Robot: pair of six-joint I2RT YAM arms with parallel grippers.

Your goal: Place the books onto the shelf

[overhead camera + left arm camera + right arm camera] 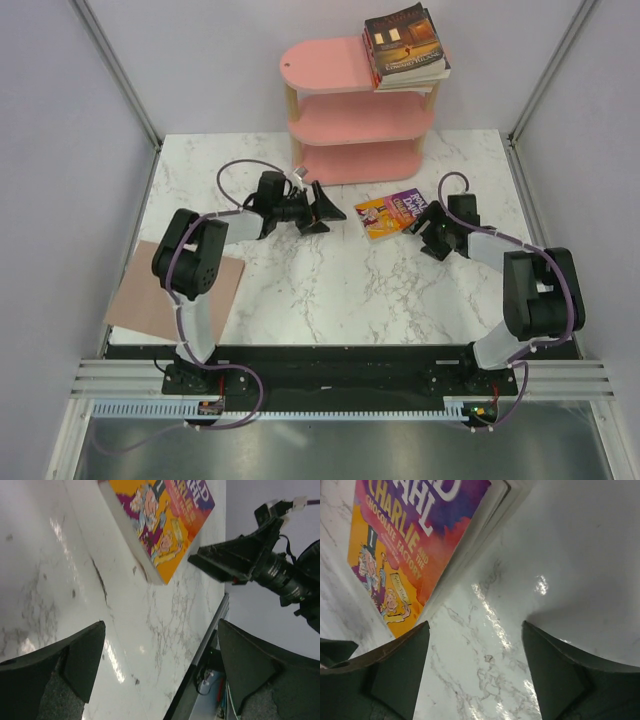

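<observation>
My right gripper should grip the Roald Dahl book at the Roald Dahl book's page edge (396,228) (451,574), on the side facing away from the shelf, near the yellow part.
The pink three-tier shelf (340,70) stands at the back of the table, with a stack of books (405,45) lying on the right side of its top board. One purple-yellow Roald Dahl book (392,213) (160,520) (410,545) lies flat on the marble between the two arms. My left gripper (333,212) (161,630) is open just left of the book, holding nothing. My right gripper (422,228) (475,627) (235,560) is open just right of the book, low over bare marble, with the book's edge beside its left finger.
A plain tan-pink flat sheet (175,290) overhangs the table's front left edge beside the left arm's base. Grey walls close in the marble table (330,300) on three sides. The shelf's two lower boards (355,125) hold nothing I can see.
</observation>
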